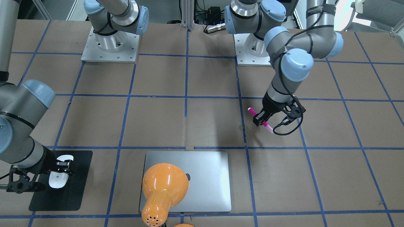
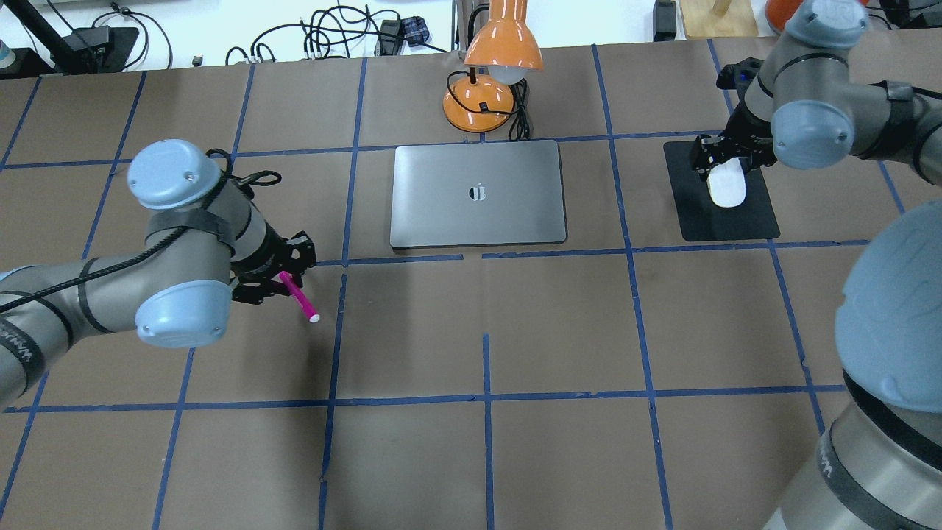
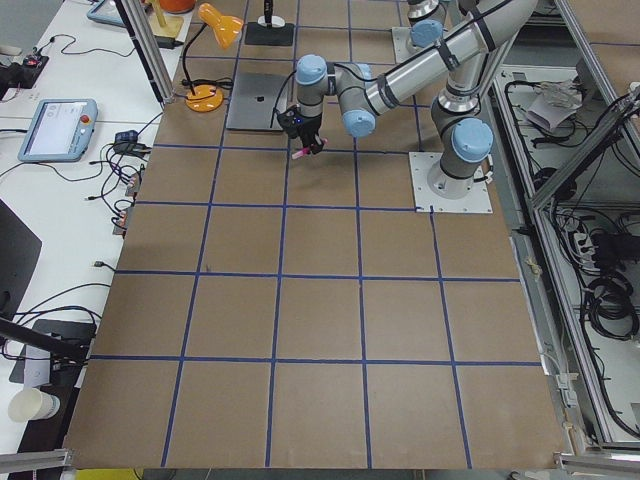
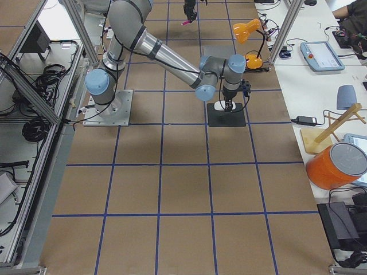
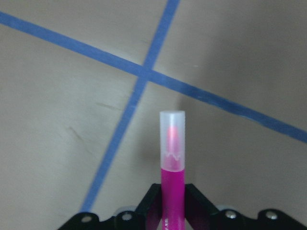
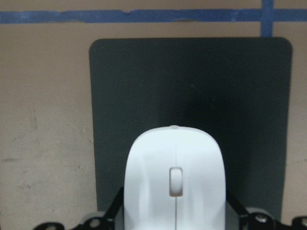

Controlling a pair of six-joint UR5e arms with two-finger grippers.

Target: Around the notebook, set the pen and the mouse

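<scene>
The blue tape end (image 1: 186,119) stops short of the notebook. Next, my left gripper lets go of the magenta pen there.
The silver-grey notebook (image 2: 441,199) lies closed and flat at the far middle of the table (image 1: 208,176). My left gripper (image 2: 283,278) is shut on the magenta pen (image 2: 298,297), held slanting just above the bare table, left of and nearer than the notebook. In the left wrist view the pen's (image 5: 171,158) pale cap sticks out past the fingers. My right gripper (image 2: 725,165) is shut on the white mouse (image 2: 727,188) over the black mat (image 2: 736,221), right of the notebook. The right wrist view shows the mouse (image 6: 175,177) between the fingers; whether it touches the mat (image 6: 144,86) I cannot tell.
An orange desk lamp (image 2: 489,81) stands just beyond the notebook's far edge, its shade (image 1: 164,186) overhanging the notebook. Blue tape lines grid the brown table top. Cables run along the far edge. Both arm bases (image 1: 110,47) sit at the robot's side.
</scene>
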